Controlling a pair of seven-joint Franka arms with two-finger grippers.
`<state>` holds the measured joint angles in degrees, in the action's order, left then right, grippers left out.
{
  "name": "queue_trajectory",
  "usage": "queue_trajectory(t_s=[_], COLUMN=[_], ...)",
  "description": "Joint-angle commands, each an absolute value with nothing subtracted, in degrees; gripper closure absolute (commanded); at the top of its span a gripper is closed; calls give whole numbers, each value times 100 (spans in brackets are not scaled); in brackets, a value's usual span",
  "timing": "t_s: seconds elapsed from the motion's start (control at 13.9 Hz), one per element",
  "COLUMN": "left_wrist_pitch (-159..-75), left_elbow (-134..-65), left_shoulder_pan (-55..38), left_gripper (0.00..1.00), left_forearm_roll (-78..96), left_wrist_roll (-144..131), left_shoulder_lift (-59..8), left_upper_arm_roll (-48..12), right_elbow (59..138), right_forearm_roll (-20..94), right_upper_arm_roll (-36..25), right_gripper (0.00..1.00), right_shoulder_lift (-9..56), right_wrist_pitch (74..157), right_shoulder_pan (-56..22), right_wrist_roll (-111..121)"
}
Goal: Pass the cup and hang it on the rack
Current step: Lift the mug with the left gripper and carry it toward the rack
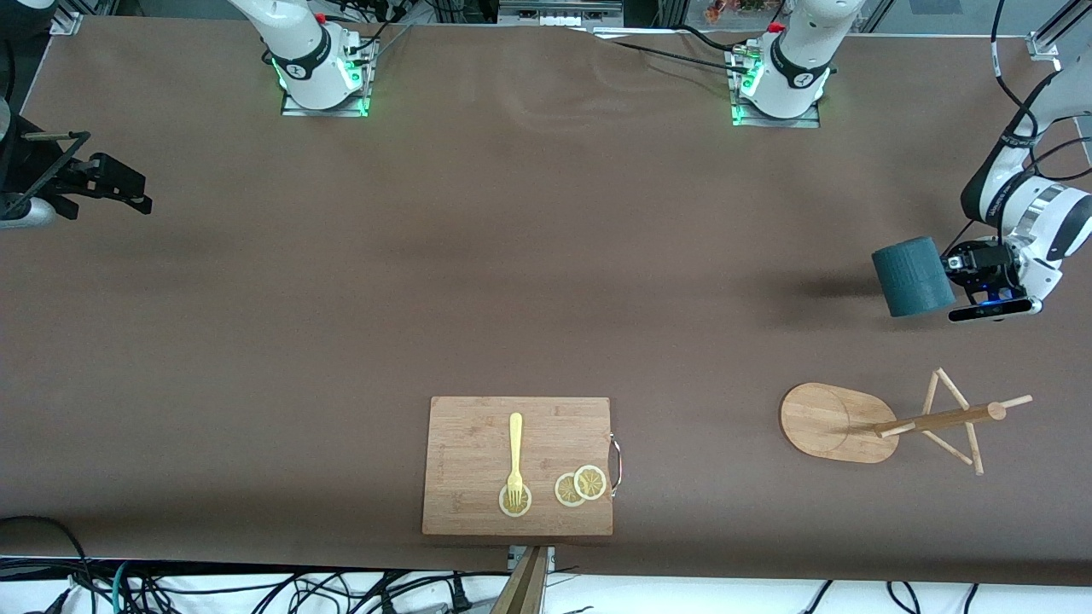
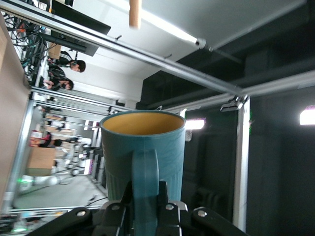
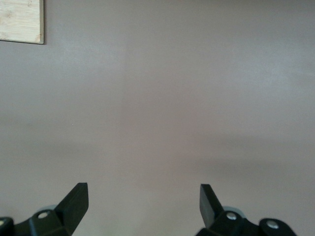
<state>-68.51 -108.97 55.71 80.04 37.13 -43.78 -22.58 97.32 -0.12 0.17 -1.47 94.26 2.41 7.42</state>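
Note:
My left gripper needs to let go of the teal cup over the bamboo rack's upper peg (image 1: 928, 382), the one that points toward the table edge where my arms are mounted.
The dark teal ribbed cup (image 1: 911, 277) hangs in the air on its side, over bare table at the left arm's end. My left gripper (image 1: 960, 266) is shut on its handle. In the left wrist view the fingers (image 2: 170, 194) clamp the teal handle (image 2: 145, 172), and the cup (image 2: 170, 147) shows its mustard-yellow inside. The bamboo rack (image 1: 930, 419) stands on its oval base (image 1: 823, 418) at the same end, nearer to the front camera. My right gripper (image 1: 128, 189) is open and empty at the right arm's end; it also shows in the right wrist view (image 3: 142, 196).
A rectangular wooden cutting board (image 1: 478, 435) lies near the table's front edge with a yellow fork (image 1: 515, 456) and lemon slices (image 1: 580, 486) on it. Its corner shows in the right wrist view (image 3: 19, 19). A light wooden rod tip (image 2: 134, 12) shows in the left wrist view.

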Motion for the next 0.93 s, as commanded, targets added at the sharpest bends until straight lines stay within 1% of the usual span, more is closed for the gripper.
queue_trajectory(t_s=[0.0, 0.14, 0.29, 0.5, 0.86], left_wrist_pitch=[-6838, -6881, -6969, -7040, -7365], left_elbow=[-10268, -9837, -9581, -9484, -8922], left_shoulder_pan=[5353, 5256, 5168, 5159, 5063], left_gripper=[100, 100, 100, 100, 100], left_forearm_roll=[8393, 8490, 8499, 8490, 8446], left_wrist_roll=[2754, 2287, 2084, 2066, 2039], left_shoulder_lift=[-4728, -4982, -5176, -5273, -5615], left_upper_arm_roll=[-2276, -2285, -2276, -2276, -2259], right_elbow=[9686, 9686, 9686, 9686, 9686], right_forearm_roll=[53, 53, 62, 53, 61], right_upper_arm_roll=[9, 9, 9, 9, 17], right_gripper=[0, 0, 0, 0, 0], right_shoulder_lift=[-149, -141, -141, -141, -141], right_wrist_pitch=[9431, 9431, 9431, 9439, 9439], right_shoulder_pan=[229, 220, 220, 220, 211], right_wrist_roll=[712, 712, 712, 712, 712])
